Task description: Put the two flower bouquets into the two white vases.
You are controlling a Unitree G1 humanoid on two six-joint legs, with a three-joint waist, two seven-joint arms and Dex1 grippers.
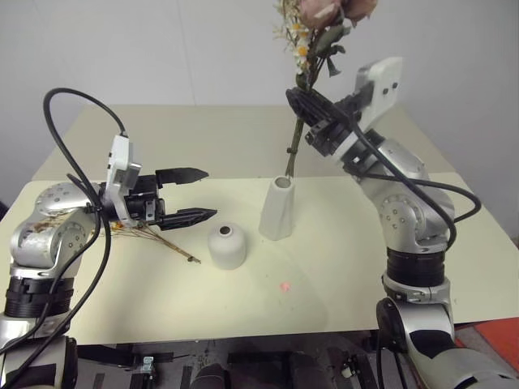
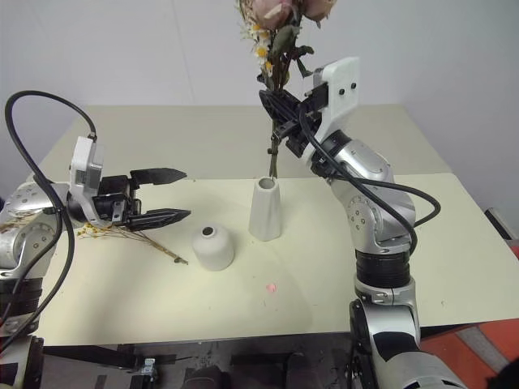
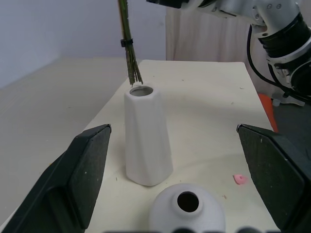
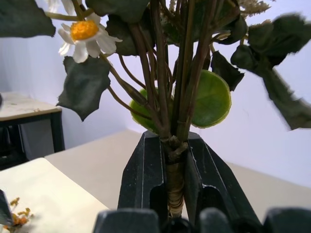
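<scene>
Next, I let go of the pink rose bouquet with my right gripper when its stems are inside the opening of the tall white vase (image 1: 282, 182).
My right gripper (image 1: 310, 109) is shut on the tied stems of the pink rose bouquet (image 1: 320, 24) and holds it upright. The stem tips (image 3: 133, 73) hang just above the mouth of the tall white vase (image 1: 277, 209), at mid table. Left of it stands the short rounded vase (image 1: 227, 245). My left gripper (image 1: 209, 193) is open, level and empty, pointing at the vases from the left. The sparse bouquet (image 1: 158, 237) of thin brown stems lies flat on the table under my left arm. In the right wrist view the stems sit clamped between the black fingers (image 4: 141, 170).
A small pink speck (image 1: 285, 286) lies on the cream table (image 1: 349, 275) in front of the vases. A second cream table (image 1: 203, 138) stands behind, against the wall. The table's front edge runs well in front of the vases.
</scene>
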